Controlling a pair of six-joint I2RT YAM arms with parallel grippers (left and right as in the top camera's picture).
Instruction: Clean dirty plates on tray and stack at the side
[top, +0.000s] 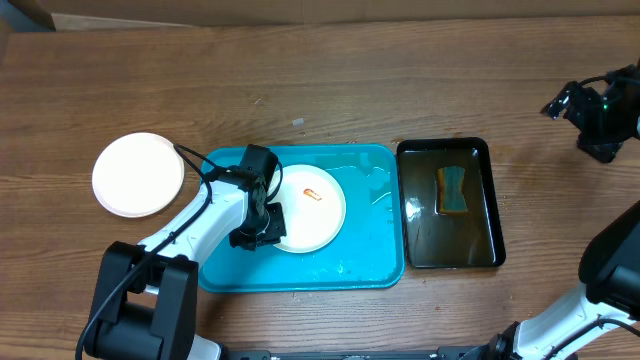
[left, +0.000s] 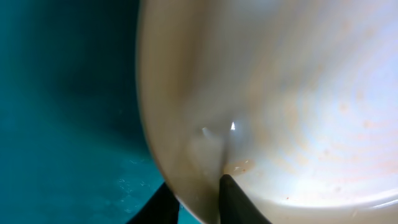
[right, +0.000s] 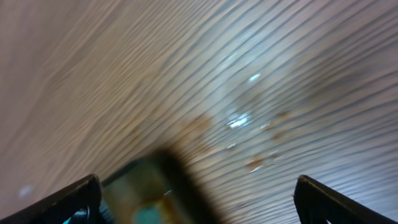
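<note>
The dirty plate tilts up close under my left gripper's wrist, so I will lay it flat and pinch just its outer rim (left: 151, 134) before my right gripper wipes.
A white plate (top: 312, 210) with a small orange-red smear lies in the turquoise tray (top: 365, 270). My left gripper (top: 262, 225) is shut on that plate's left rim; in the left wrist view its two dark fingers (left: 199, 199) pinch the cream rim (left: 186, 155), one finger under and one inside. A clean white plate (top: 138, 175) lies on the table left of the tray. My right gripper (top: 600, 115) is open and empty at the far right; its wrist view shows blurred wood between the fingertips (right: 196, 199). The pale yellow-green plate is not visible.
A narrow black tray (top: 483, 255) stands right of the turquoise tray and holds a yellow-and-teal sponge (top: 452, 190); its corner shows blurred in the right wrist view (right: 155, 186). Water films the turquoise tray floor (left: 68, 124).
</note>
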